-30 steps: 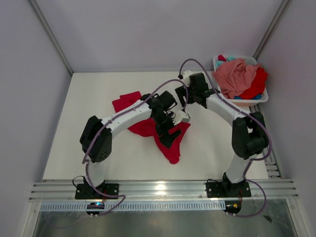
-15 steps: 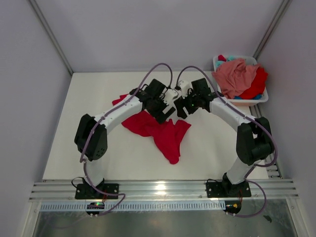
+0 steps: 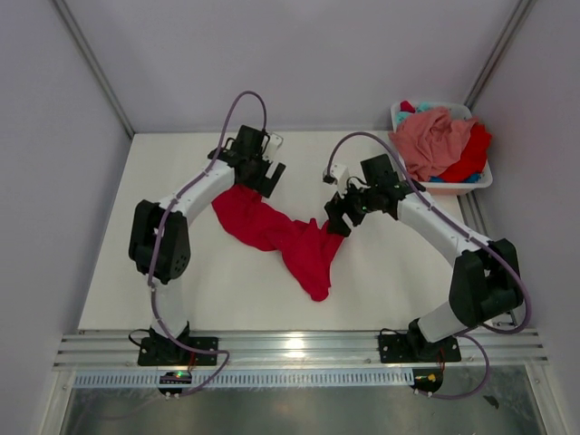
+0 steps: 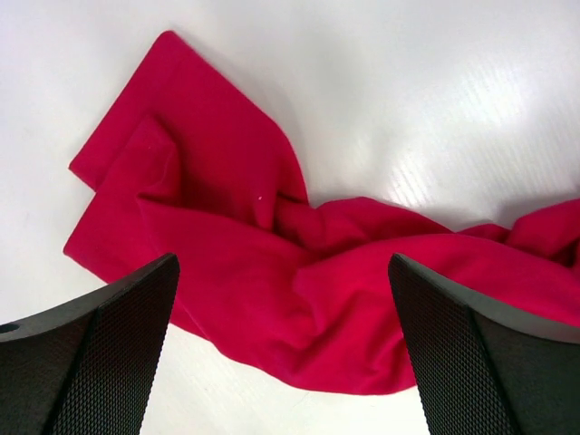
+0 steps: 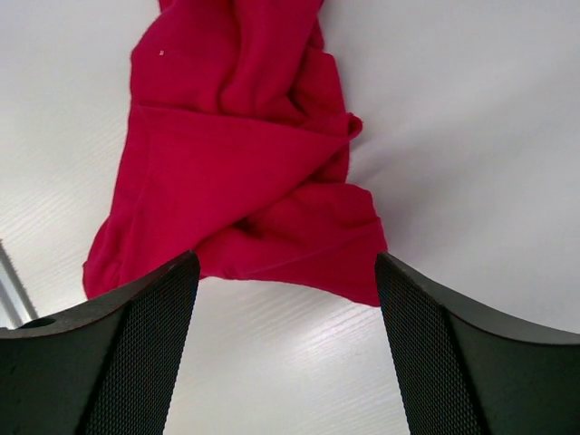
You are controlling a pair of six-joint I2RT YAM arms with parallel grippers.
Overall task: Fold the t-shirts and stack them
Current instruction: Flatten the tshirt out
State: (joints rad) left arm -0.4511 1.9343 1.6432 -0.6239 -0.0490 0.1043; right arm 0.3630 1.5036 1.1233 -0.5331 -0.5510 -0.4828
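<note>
The robot's left gripper should close on the small raised fold [image 3: 238, 188] [image 4: 168, 200] near the far end of the bright red t-shirt on the table.
A bright red t-shirt [image 3: 272, 231] lies crumpled in a long diagonal heap on the white table. My left gripper [image 3: 265, 179] hovers open over its far left end; in the left wrist view [image 4: 282, 272] the red cloth [image 4: 254, 263] lies below the spread fingers. My right gripper [image 3: 335, 219] hovers open at the shirt's right edge; in the right wrist view [image 5: 285, 267] the cloth's hem [image 5: 245, 172] lies just beyond the fingertips. Both grippers hold nothing. A salmon pink shirt [image 3: 435, 136], another red one [image 3: 471, 156] and a bit of teal [image 3: 424, 108] sit in the basket.
The white plastic basket [image 3: 450, 188] stands at the back right corner of the table [image 3: 198, 276]. Grey walls enclose the back and sides. A metal rail [image 3: 290, 349] runs along the near edge by the arm bases.
My left gripper moved from over the shirt's middle back and to the left. My right gripper came nearer, to the shirt's right edge. The shirt lies as it did before.
</note>
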